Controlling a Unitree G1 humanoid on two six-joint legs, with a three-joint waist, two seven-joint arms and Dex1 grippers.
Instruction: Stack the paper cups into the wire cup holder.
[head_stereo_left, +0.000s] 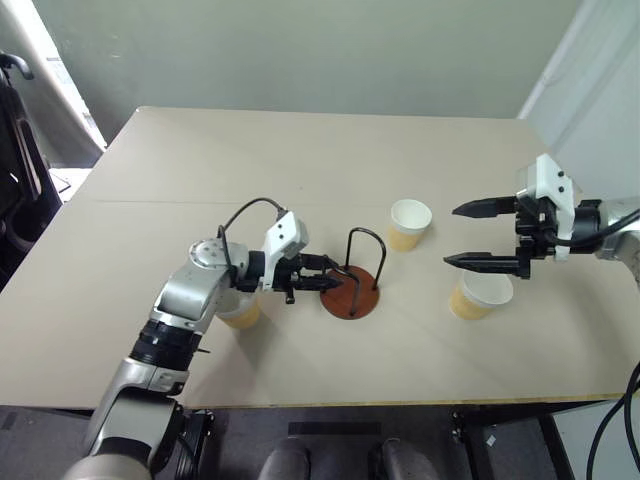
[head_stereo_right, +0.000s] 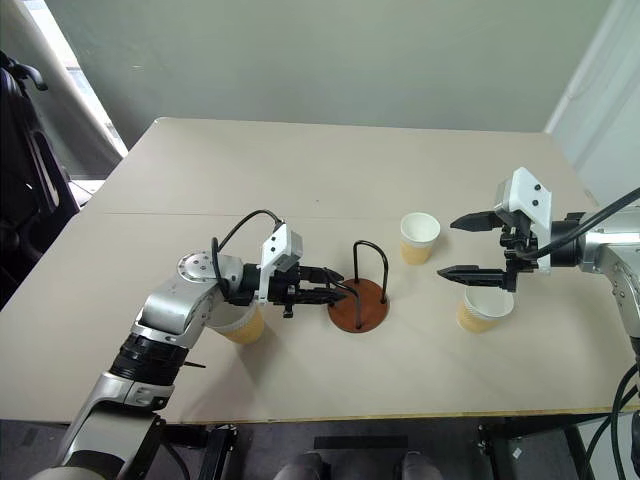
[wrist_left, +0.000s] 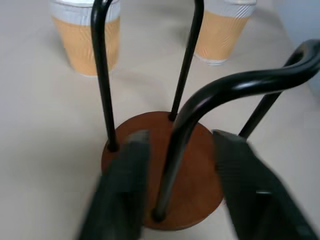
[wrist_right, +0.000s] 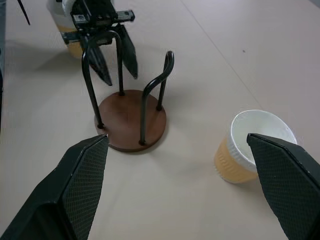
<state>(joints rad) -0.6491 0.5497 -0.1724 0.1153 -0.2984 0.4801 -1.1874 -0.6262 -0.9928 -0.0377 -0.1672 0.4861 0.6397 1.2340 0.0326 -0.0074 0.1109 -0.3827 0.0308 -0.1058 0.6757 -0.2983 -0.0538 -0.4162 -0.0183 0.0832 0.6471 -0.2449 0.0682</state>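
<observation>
The robot's right gripper should grab the nearer paper cup's rim beneath it, on the rim's side (head_stereo_left: 484, 306) facing the front edge of the table.
The wire cup holder (head_stereo_left: 352, 296), a reddish-brown disc with black wire loops, stands at the table's middle front. My left gripper (head_stereo_left: 332, 275) reaches in from the left; its fingers (wrist_left: 127, 165) stand apart on either side of one wire loop (wrist_left: 200, 100), so it is open and not gripping the wire. One paper cup (head_stereo_left: 240, 312) stands upright under my left forearm. A second paper cup (head_stereo_left: 410, 224) stands right of the holder, a third (head_stereo_left: 480, 296) at the near right. My right gripper (head_stereo_left: 451, 236) hovers wide open and empty, between those two cups and above them.
The beige table (head_stereo_left: 300, 170) runs back to a grey wall; its front edge (head_stereo_left: 350, 403) lies close below the holder. Dark equipment (head_stereo_left: 15, 150) stands off the table's left side. Bare tabletop lies behind the holder and cups.
</observation>
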